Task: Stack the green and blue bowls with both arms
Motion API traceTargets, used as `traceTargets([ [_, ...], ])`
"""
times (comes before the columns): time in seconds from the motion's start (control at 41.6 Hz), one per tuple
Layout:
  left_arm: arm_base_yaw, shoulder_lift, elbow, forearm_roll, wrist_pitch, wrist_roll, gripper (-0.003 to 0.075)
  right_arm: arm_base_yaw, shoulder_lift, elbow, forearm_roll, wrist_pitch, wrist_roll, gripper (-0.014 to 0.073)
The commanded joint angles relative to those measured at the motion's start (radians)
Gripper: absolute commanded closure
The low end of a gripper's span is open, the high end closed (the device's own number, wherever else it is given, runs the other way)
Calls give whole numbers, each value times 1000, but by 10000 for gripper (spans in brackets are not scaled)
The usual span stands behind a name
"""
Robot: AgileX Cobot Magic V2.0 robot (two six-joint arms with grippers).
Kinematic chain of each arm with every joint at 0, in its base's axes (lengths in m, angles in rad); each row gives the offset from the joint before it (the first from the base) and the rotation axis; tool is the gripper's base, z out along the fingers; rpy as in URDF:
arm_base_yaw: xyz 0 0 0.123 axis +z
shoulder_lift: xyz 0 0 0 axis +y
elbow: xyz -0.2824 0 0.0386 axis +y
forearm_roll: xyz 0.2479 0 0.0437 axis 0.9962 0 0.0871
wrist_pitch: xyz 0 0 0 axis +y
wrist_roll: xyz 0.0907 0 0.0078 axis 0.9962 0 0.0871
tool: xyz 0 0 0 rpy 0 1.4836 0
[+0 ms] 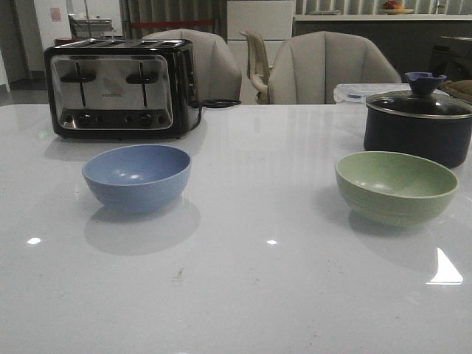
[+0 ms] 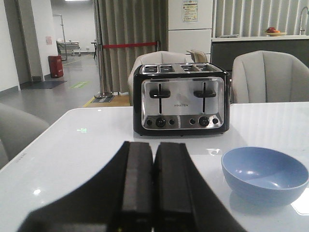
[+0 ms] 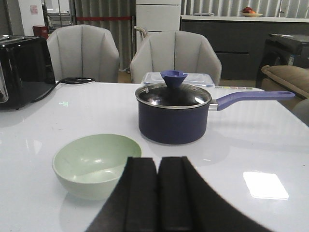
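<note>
I should next move my right gripper to the green bowl's rim (image 1: 454, 182) (image 3: 140, 151), on the side farthest away from the blue bowl, and close it there.
The dusty blue bowl (image 1: 137, 175) stands upright and empty on the white table's left side, in front of the toaster. The pale green bowl (image 1: 396, 185) stands upright and empty on the right side, in front of the navy pot. Neither arm shows in the front view. In the left wrist view my left gripper (image 2: 154, 147) is shut and empty, short of the blue bowl (image 2: 264, 174) and off to one side of it. In the right wrist view my right gripper (image 3: 158, 162) is shut and empty, close to the green bowl (image 3: 95, 164), whose near rim it partly hides.
A black and chrome toaster (image 1: 118, 88) stands at the back left with its cable trailing right. A dark navy lidded pot (image 1: 418, 124) with a long handle (image 3: 253, 96) stands at the back right, a clear plastic box (image 3: 181, 77) behind it. Grey chairs (image 1: 328, 70) line the far edge.
</note>
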Motion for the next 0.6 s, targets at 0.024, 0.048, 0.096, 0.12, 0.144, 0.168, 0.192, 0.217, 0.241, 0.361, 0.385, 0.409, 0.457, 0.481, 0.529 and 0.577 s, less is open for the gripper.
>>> traceTargets([
  [0.024, -4, -21, 21, -8, -87, 0, 619, -5, -20, 0, -9, -92, 0, 559],
  [0.048, -4, -21, 21, -8, -87, 0, 619, -5, -20, 0, -9, -92, 0, 559],
  [0.096, -4, -21, 21, -8, -91, 0, 619, -5, -20, 0, -9, -94, 0, 559],
  [0.12, -4, -21, 21, -8, -100, 0, 619, -5, -20, 0, -9, -99, 0, 559],
  [0.144, -4, -21, 19, -8, -109, 0, 619, -5, -20, 0, -9, -103, 0, 559],
  [0.168, -4, -21, 19, -8, -119, 0, 619, -5, -20, -1, -9, -104, 0, 559],
  [0.192, -4, -21, 19, -8, -130, 0, 619, -5, -20, -5, -8, -107, 0, 559],
  [0.217, -4, -21, 16, -8, -148, 0, 619, -5, -20, -9, -8, -105, 0, 559],
  [0.241, -4, -21, 14, -8, -157, 0, 619, -5, -20, -22, -8, -102, 0, 559],
  [0.361, -4, -21, -53, -8, -138, 0, 619, -5, -20, -109, -8, -81, 0, 559],
  [0.385, -4, -21, -70, -8, -127, 0, 619, -5, -20, -122, -9, -75, 0, 559],
  [0.409, -4, -21, -94, -8, -114, 0, 619, -5, -20, -147, -9, -65, 0, 559],
  [0.457, -4, -20, -142, -8, -90, 0, 619, -5, -20, -194, -9, -42, 0, 559],
  [0.481, -4, -18, -164, -8, -77, 0, 619, -5, -18, -222, -9, -34, 0, 559],
  [0.529, -4, -15, -225, -8, -44, 0, 619, -5, -6, -270, -10, -13, 0, 559],
  [0.577, -4, -3, -282, -8, -2, 0, 619, -5, 13, -320, -10, 20, 0, 559],
])
